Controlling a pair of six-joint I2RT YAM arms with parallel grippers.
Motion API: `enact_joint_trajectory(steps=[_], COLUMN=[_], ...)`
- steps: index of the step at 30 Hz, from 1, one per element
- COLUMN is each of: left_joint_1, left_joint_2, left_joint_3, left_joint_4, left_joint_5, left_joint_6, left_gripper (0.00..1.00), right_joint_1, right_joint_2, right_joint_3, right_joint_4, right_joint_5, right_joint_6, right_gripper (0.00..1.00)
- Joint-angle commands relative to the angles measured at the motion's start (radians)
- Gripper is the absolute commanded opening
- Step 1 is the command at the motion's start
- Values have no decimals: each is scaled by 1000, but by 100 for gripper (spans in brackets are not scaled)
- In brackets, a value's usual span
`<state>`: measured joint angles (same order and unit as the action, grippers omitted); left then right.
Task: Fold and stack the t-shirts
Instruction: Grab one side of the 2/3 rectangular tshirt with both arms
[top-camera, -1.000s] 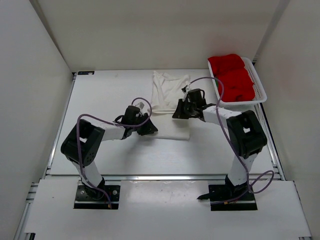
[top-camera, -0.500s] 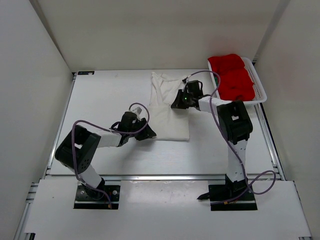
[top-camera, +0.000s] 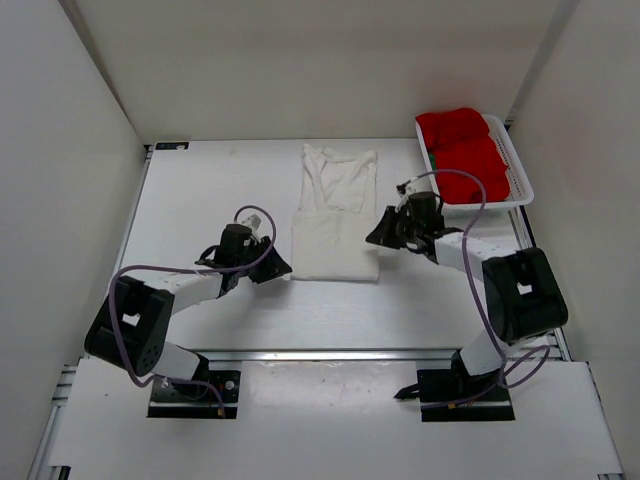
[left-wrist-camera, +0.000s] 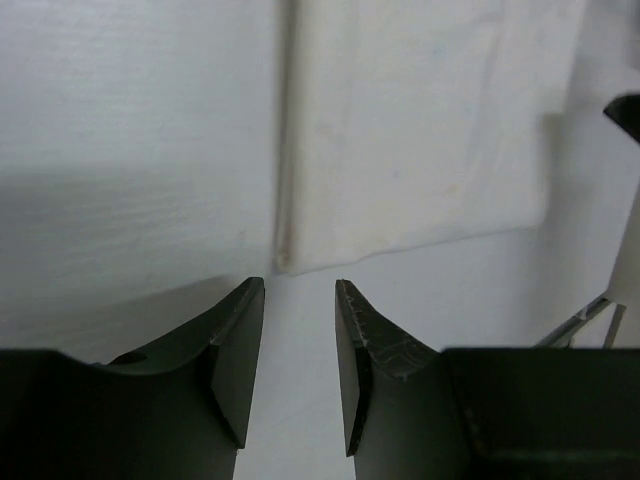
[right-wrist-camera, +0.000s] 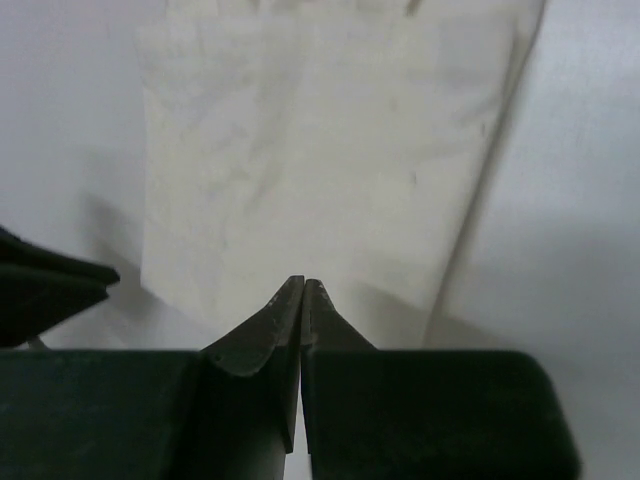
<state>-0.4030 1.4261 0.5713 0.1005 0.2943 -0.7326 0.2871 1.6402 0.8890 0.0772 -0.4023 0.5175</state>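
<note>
I have my right gripper's shut fingers over the side edge of the cream-white t-shirt, so next I open them and pinch the t-shirt's near corner (top-camera: 376, 279) before folding toward the collar.
The cream-white t-shirt (top-camera: 335, 215) lies flat as a long narrow strip in the middle of the table, collar end away from me. My left gripper (top-camera: 276, 268) rests low at its near left corner; its jaws (left-wrist-camera: 298, 290) are open with only bare table between them, and the shirt's corner (left-wrist-camera: 420, 130) lies just ahead. My right gripper (top-camera: 376, 236) hovers at the shirt's right edge. In the right wrist view it (right-wrist-camera: 303, 286) is shut with nothing in it, tips over the cloth (right-wrist-camera: 330, 150). A bright red t-shirt (top-camera: 463, 152) is piled in the basket.
The white mesh basket (top-camera: 521, 180) stands at the back right corner of the table. White walls close the workspace on three sides. The left gripper's dark finger (right-wrist-camera: 50, 285) shows at the left edge of the right wrist view.
My right gripper has come back from the shirt's upper part toward me and to the right edge. My left arm has drawn back leftward off the shirt.
</note>
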Motion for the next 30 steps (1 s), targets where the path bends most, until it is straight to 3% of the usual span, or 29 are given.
enact_joint_trajectory(steps=[1,6,9,13,18,22,26,28,30], left_joint_1=[4,-10,-23,-25,-33,-34,-46,-51,-49], left_joint_2=[-6,25,56,68,108,138,168,174,178], left_joint_3=[-24,-34,-18,-30,-19,-11,1,3,2], left_joint_4=[-41,-10,-28,-18,-2,18,31,34,54], left_joint_5=[-15,-29,-49,-76,-84,-77,-87,-83,-75], left_joint_6=[16,6,19,16,13,9,4,1,-10], left_gripper=[45,53,51,51,51,50,43,36,28], right_joint_1=[17,-14,0,-14,-45,-17,-5,0,-6], right_joint_2=[-59,-68,-97,-195,-322,-224,-126,-102,-86], right_joint_3=[-215,-331,-320,-367,-478,-482,-473,-466,-447], right_joint_4=[88,174,144,144,165,184,275,300,305], right_joint_5=[-23,-49,-39,-24,28,-23,-84,-96,-99], right_joint_6=[15,35,26,27,55,65,119,142,142], right_gripper=[0,0,2,26,40,41,41,36,21])
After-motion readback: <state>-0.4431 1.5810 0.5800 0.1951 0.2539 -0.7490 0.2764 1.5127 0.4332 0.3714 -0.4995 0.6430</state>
